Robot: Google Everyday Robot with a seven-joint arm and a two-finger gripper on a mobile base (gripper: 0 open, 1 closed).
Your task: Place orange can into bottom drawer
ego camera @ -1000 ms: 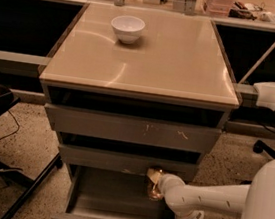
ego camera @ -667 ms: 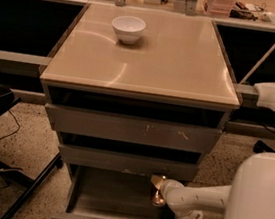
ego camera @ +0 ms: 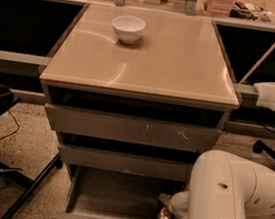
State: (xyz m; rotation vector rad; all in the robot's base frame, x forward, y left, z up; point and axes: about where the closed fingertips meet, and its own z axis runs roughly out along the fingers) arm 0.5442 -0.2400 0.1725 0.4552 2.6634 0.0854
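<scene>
I will release the orange can on the bottom drawer's inside near its front panel, toward my white arm.
The orange can (ego camera: 164, 214) is low inside the open bottom drawer (ego camera: 116, 194), at its right side near the front. My gripper (ego camera: 172, 208) is right against the can, reaching into the drawer from the right. Most of the gripper is hidden behind my white arm (ego camera: 231, 204), which fills the lower right of the view. Only the left part of the can shows.
The two upper grey drawers (ego camera: 132, 128) stand slightly open above. A white bowl (ego camera: 128, 28) sits on the beige cabinet top (ego camera: 184, 62). A black chair frame (ego camera: 0, 159) stands at the left, and an office chair base (ego camera: 273, 149) at the right.
The gripper and can have moved down and to the right, deeper into the bottom drawer. My arm's large white link has swung in and now covers the lower right.
</scene>
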